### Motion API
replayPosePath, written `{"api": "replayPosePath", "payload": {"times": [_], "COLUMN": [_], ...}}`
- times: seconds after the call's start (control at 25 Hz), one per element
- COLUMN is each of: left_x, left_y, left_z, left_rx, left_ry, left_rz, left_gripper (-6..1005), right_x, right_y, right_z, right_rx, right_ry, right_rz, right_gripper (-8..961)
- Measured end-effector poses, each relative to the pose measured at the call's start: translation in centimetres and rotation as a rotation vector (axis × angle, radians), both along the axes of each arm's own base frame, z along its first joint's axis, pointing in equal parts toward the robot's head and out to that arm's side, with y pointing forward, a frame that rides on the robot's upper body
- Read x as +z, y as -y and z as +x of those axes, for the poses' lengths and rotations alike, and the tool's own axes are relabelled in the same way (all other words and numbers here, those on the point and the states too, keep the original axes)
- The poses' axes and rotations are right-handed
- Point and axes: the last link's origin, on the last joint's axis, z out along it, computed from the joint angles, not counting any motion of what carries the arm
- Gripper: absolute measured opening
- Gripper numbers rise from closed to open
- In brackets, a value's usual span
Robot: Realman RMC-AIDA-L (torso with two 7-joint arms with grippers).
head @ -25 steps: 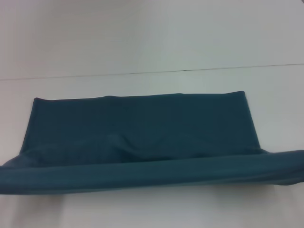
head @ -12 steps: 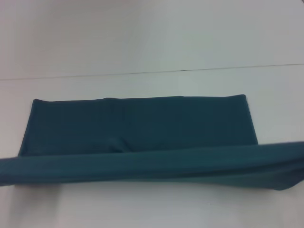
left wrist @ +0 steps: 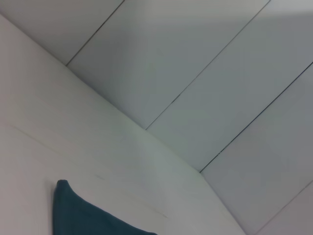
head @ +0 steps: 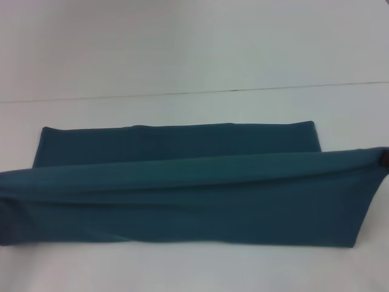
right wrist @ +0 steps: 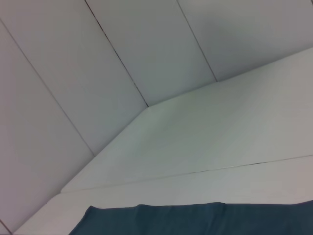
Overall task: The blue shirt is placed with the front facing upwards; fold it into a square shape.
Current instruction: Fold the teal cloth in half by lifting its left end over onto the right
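My left gripper is holding the blue shirt's lifted edge. It will let go of it just beside the flat far corner of the shirt (head: pixel 27 129) (left wrist: pixel 47 175). The shirt now lies across the white table.
The blue shirt (head: pixel 182 194) lies across the white table (head: pixel 182 61), plain teal side showing, no lettering visible. Its near edge is lifted and stretched taut as a raised fold from the left edge of the head view to the right. The far part (head: pixel 182 140) lies flat. At the right end the cloth gathers to a small dark tip of my right gripper (head: pixel 383 158), shut on it. My left gripper is out of view past the left edge. A shirt corner shows in the left wrist view (left wrist: pixel 78 215) and a shirt edge in the right wrist view (right wrist: pixel 195 220).
A thin seam (head: pixel 194 93) runs across the table behind the shirt. White table shows beyond the shirt and in a strip in front of it (head: pixel 182 267). Panelled wall (left wrist: pixel 220 73) stands behind the table.
The lifted near edge of the shirt has moved toward the far side, now covering most of the flat part. The hanging cloth beneath it has grown taller.
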Motion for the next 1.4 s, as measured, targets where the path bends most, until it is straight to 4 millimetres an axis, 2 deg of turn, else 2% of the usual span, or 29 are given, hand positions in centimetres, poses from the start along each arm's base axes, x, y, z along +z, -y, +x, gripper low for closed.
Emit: {"api": "replayPosePath", "payload": {"times": [0.4, 0.72, 1.04, 1.4], "left_x": [-0.1, 0.0, 0.4, 0.6], "left_y": [-0.6, -1.8, -4.1, -7.4], "left_z": [0.0, 0.8, 2.2, 3.2], "left_rx": [0.006, -0.026, -0.078, -0.055], "left_ry": [-0.022, -0.033, -0.054, -0.100], "left_rz": [0.012, 0.029, 0.052, 0.077], "left_gripper": [97, 112, 127, 144], "right_x": [-0.1, 0.4, 1.0, 1.2], "right_y": [-1.1, -2.4, -4.9, -7.2], "right_z": [-0.1, -0.6, -1.5, -2.3], "right_rx": [-0.001, 0.019, 0.031, 0.024], "right_ry": [0.022, 0.046, 0.090, 0.121], "right_rz": [0.016, 0.047, 0.089, 0.130], "right_gripper": [56, 55, 55, 55]}}
